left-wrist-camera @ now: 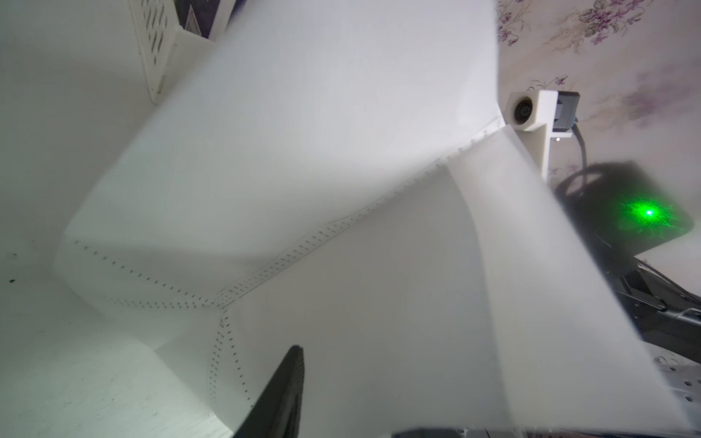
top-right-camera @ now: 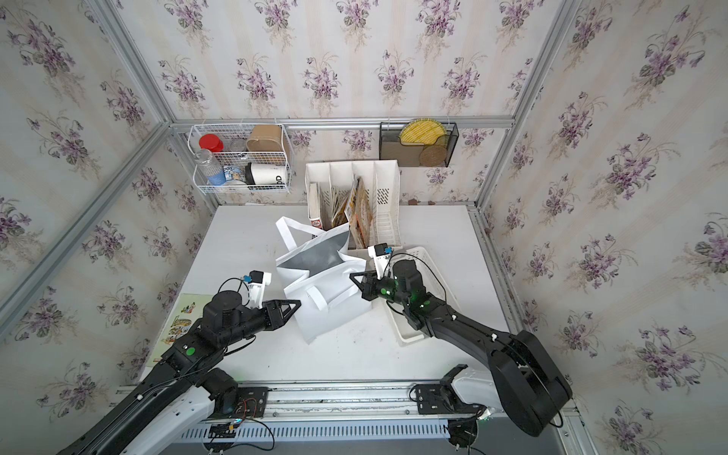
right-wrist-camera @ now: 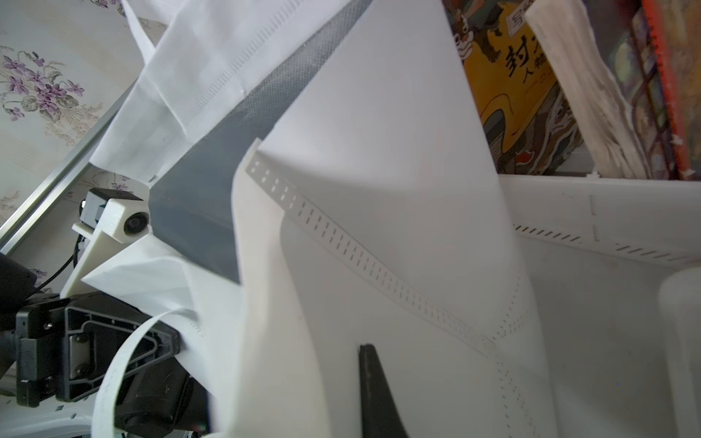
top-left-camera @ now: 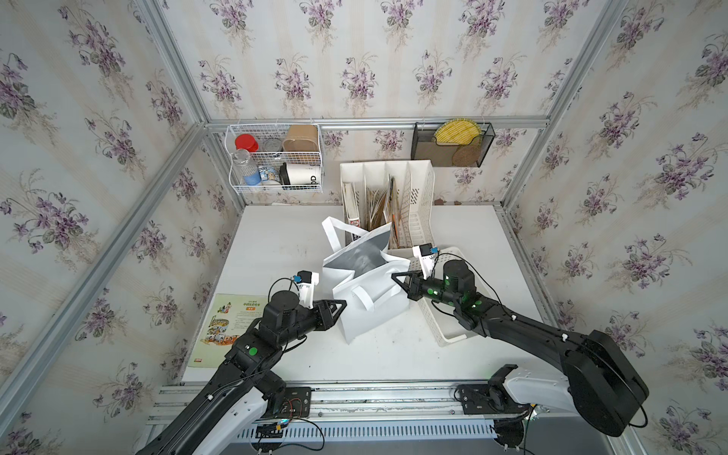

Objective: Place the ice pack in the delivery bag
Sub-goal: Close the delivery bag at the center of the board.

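The side of the delivery bag folds inward at the opening, so the robot's left gripper needs to pinch the near rim's corner (top-left-camera: 337, 291) while the right gripper pulls the far side of the bag in toward the near rim.
The delivery bag (top-left-camera: 366, 311) (top-right-camera: 327, 311) stands mid-table, white, its mouth gaping so the silver lining (top-left-camera: 354, 256) shows. My right gripper (top-left-camera: 395, 275) (top-right-camera: 353, 275) is shut on the bag's right rim. In the right wrist view one dark finger (right-wrist-camera: 370, 379) presses the white fabric (right-wrist-camera: 379, 151). My left gripper (top-left-camera: 340, 304) (top-right-camera: 296, 304) is at the bag's left wall. Its one visible finger (left-wrist-camera: 290, 379) stands off to the side, the jaws apart, and the bag fabric (left-wrist-camera: 341, 189) hides the other finger. The ice pack is out of view.
A white perforated basket (top-left-camera: 453, 338) lies under my right arm, right of the bag. A white file organizer with books (top-left-camera: 388, 197) stands just behind the bag. A picture booklet (top-left-camera: 224, 327) lies at the table's left edge. A wire basket (top-left-camera: 275, 157) and a black mesh holder (top-left-camera: 453, 143) hang on the back wall.
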Robot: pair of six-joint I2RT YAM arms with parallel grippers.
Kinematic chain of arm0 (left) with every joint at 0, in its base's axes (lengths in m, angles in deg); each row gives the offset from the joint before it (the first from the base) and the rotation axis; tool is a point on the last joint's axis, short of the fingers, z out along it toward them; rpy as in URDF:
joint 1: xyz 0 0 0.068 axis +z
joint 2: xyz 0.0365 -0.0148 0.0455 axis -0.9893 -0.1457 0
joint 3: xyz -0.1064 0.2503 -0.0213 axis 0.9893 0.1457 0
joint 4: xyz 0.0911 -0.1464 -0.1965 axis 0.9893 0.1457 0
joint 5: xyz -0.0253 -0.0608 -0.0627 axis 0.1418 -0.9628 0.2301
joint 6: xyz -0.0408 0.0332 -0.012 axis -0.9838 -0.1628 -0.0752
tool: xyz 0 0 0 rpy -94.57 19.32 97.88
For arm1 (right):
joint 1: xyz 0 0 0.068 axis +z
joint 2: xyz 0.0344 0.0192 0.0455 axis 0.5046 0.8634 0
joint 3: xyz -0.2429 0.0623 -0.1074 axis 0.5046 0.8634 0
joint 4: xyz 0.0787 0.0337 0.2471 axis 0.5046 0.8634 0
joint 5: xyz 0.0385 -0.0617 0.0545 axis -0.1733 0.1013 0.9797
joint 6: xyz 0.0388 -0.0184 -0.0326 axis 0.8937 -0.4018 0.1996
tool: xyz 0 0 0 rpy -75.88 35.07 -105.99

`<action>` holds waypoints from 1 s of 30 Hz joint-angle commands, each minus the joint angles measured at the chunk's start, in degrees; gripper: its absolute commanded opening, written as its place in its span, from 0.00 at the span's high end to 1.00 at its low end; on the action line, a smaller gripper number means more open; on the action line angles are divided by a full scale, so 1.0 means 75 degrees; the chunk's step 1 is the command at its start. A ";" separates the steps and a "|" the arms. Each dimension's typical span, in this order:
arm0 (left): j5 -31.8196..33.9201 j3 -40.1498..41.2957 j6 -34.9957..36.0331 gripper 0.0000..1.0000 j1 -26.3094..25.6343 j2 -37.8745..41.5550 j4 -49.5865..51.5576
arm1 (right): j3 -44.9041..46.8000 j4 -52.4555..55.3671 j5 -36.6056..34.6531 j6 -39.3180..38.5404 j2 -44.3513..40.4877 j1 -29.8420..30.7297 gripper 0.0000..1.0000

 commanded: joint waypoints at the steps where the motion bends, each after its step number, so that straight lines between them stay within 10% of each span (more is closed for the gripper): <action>1: 0.0437 0.0064 0.0138 0.53 0.0007 0.0105 -0.0112 | -0.0040 0.0174 -0.0289 0.0032 0.0019 0.0001 0.90; 8: 0.0031 0.0290 -0.0007 0.56 0.0009 0.0109 -0.0978 | -0.0474 0.0856 -0.0517 -0.0057 0.0070 -0.0004 0.73; 21: -0.0339 0.0215 -0.0157 0.88 0.0005 -0.0234 -0.1727 | -0.1006 0.3072 -0.1490 0.0383 -0.0999 0.0064 0.30; 30: -0.0339 0.0188 -0.0413 0.99 -0.0002 -0.0230 -0.1715 | -0.2229 0.6002 -0.2155 0.1218 -0.2009 0.0153 0.29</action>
